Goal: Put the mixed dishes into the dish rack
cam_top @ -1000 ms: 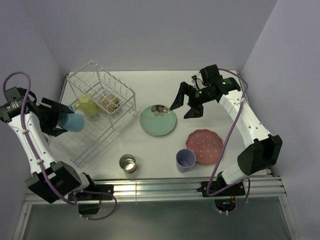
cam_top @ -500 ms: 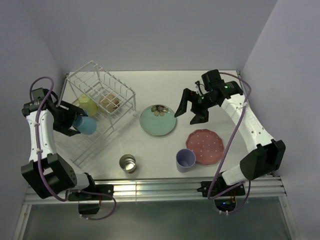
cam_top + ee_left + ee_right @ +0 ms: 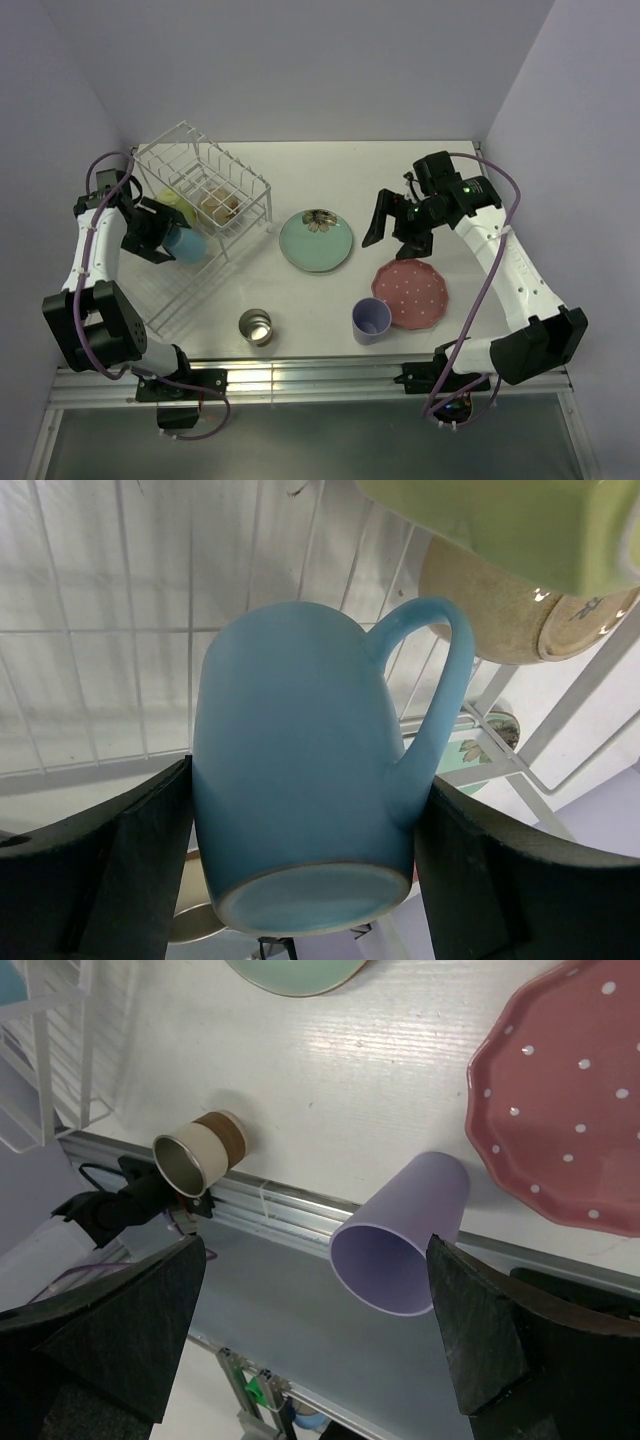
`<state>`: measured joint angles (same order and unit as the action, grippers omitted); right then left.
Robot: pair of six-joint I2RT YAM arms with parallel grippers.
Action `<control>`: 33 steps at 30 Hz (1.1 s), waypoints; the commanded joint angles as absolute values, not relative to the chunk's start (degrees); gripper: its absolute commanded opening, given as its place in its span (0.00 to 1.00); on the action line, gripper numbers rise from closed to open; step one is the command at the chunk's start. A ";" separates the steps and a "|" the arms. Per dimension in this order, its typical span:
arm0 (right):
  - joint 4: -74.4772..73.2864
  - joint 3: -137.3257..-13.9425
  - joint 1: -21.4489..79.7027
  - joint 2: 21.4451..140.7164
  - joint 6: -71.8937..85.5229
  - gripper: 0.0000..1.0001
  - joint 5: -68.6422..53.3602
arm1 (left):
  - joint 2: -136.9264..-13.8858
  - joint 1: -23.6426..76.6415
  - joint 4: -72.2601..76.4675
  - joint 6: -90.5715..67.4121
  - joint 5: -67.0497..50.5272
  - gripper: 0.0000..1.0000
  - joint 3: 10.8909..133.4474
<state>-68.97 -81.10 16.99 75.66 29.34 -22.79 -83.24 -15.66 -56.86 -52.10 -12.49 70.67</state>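
Note:
My right gripper moves to the lavender cup next and closes on the cup's rim point(image 3: 390, 317) point(image 3: 428, 1259), on the side next to the pink white-dotted plate.
My left gripper point(image 3: 165, 240) is shut on the light blue mug point(image 3: 186, 244) point(image 3: 300, 780), holding it over the lower tray of the white dish rack point(image 3: 245, 178). The yellow mug point(image 3: 178, 207) and the cream bowl point(image 3: 221, 207) sit under the raised tier. My right gripper point(image 3: 397, 226) is open and empty, above the table between the mint-green flower plate point(image 3: 316, 241) and the pink white-dotted plate point(image 3: 409, 293). The lavender cup point(image 3: 371, 320) point(image 3: 400, 1232) and the small metal cup point(image 3: 256, 326) point(image 3: 198, 1152) stand near the front edge.
Purple walls close in the table on the left, back and right. A metal rail point(image 3: 330, 373) runs along the front edge. The rack's white wires point(image 3: 120, 630) lie close behind the blue mug.
My left gripper has carried the blue mug to the right, further in over the rack's lower tray. My right gripper has moved right and nearer, still open.

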 commanded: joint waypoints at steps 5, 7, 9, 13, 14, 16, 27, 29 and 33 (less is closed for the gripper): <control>-70.75 -78.93 16.79 71.11 30.41 0.98 -19.51 | -82.79 -13.27 -53.61 -56.42 -11.08 0.00 68.30; -70.84 -78.23 16.87 69.97 30.59 0.99 -19.16 | -82.62 -13.27 -53.53 -56.86 -10.55 0.00 67.42; -70.58 -76.65 16.87 69.17 30.76 0.99 -19.51 | -82.88 -13.18 -53.26 -57.30 -10.37 0.00 66.97; -70.58 -73.75 17.05 67.07 30.59 0.99 -19.78 | -84.20 -12.83 -53.09 -57.92 -10.28 0.00 67.41; -70.66 -72.70 16.96 66.71 30.50 0.98 -19.78 | -84.46 -12.75 -53.09 -57.92 -10.20 0.00 67.50; -70.93 -71.72 17.14 65.75 30.24 0.98 -19.60 | -85.43 -12.75 -52.91 -57.74 -10.11 0.00 67.85; -71.19 -64.69 23.82 63.55 33.22 0.98 -14.06 | -89.03 -11.17 -51.86 -57.48 -11.16 0.45 68.91; -71.02 -63.90 24.17 63.28 33.31 0.98 -13.98 | -89.30 -10.64 -52.03 -57.48 -11.25 0.59 69.61; -70.66 -62.84 24.34 62.75 33.14 0.98 -13.54 | -89.56 -9.67 -53.35 -57.66 -10.90 0.75 70.40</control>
<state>-71.09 -63.29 23.88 64.36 32.58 -15.44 -88.40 -10.57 -54.59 -57.10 -11.14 69.28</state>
